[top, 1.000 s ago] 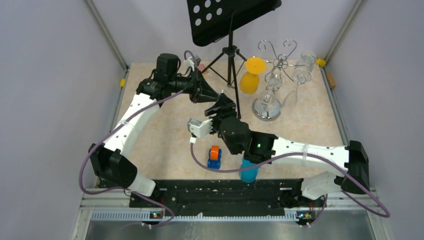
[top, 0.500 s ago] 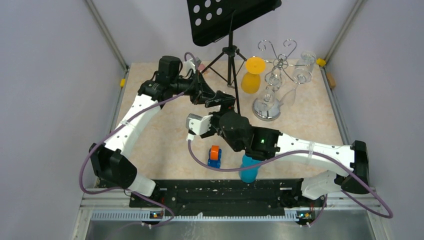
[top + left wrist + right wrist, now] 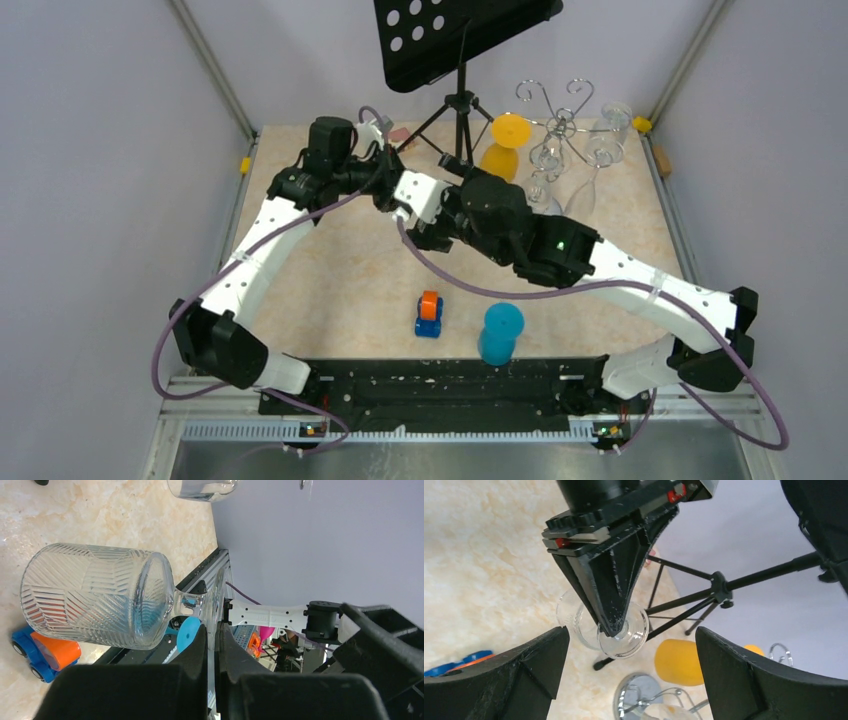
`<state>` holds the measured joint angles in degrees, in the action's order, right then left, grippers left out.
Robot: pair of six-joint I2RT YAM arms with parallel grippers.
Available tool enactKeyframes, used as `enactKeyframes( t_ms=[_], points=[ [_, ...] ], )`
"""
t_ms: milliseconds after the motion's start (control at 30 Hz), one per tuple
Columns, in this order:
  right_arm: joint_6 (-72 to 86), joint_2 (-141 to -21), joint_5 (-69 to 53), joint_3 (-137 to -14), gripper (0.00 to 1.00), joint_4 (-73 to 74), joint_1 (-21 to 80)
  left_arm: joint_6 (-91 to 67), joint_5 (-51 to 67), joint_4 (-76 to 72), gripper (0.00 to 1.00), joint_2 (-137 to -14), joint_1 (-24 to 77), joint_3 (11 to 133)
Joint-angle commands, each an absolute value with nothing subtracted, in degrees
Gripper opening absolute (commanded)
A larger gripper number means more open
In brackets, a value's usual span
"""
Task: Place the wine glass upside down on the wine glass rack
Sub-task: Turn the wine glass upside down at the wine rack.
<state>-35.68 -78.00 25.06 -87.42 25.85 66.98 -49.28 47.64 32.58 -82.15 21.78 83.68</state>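
Note:
I need to back off, swing round and pinch the foot's free edge (image 3: 220,575) opposite my left gripper, because my right gripper faces the flat of the wine glass's foot.
The clear wine glass (image 3: 95,597) hangs upside down, its ribbed bowl down over the table. My left gripper (image 3: 212,630) is shut on its round foot (image 3: 218,600). In the right wrist view the same foot (image 3: 631,635) shows pinched at the tip of the left gripper (image 3: 614,622). My right gripper (image 3: 631,630) stands wide open around it, touching nothing. The chrome wine glass rack (image 3: 560,125) stands at the back right, its domed base (image 3: 644,695) just beyond the held glass. From above, the right arm hides the held glass.
A black music stand (image 3: 460,40) on tripod legs (image 3: 684,600) stands close behind the grippers. A yellow glass (image 3: 498,160) hangs upside down on the rack, and clear glasses (image 3: 602,150) hang on it too. A blue-and-orange toy car (image 3: 429,313) and a blue glass (image 3: 500,335) sit near the front.
My right arm rose a little and its jaws opened wide. The left gripper, still holding the glass, drew slightly left and back.

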Motion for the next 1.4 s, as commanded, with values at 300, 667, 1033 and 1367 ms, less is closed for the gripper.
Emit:
enactKeyframes(
  t_ms=[300, 667, 1033, 1367],
  points=[
    [-2.7, -81.9, -8.5, -107.2, 0.97, 45.8, 49.0, -48.3, 48.7, 27.9, 0.0, -78.0, 21.5, 83.1],
    [15.4, -83.9, -33.8, -108.5, 0.97, 44.7, 34.5, -49.6, 48.9, 25.2, 0.0, -75.6, 21.5, 81.0],
    [28.0, -86.3, -45.5, -106.4, 0.84, 41.7, 30.0, -54.5, 50.1, 15.5, 0.0, -71.8, 21.5, 78.3],
    [37.5, -85.2, -48.6, -98.7, 0.62, 29.1, 29.9, -57.9, 51.4, 9.8, 0.0, -70.3, 21.6, 77.3]
  ],
)
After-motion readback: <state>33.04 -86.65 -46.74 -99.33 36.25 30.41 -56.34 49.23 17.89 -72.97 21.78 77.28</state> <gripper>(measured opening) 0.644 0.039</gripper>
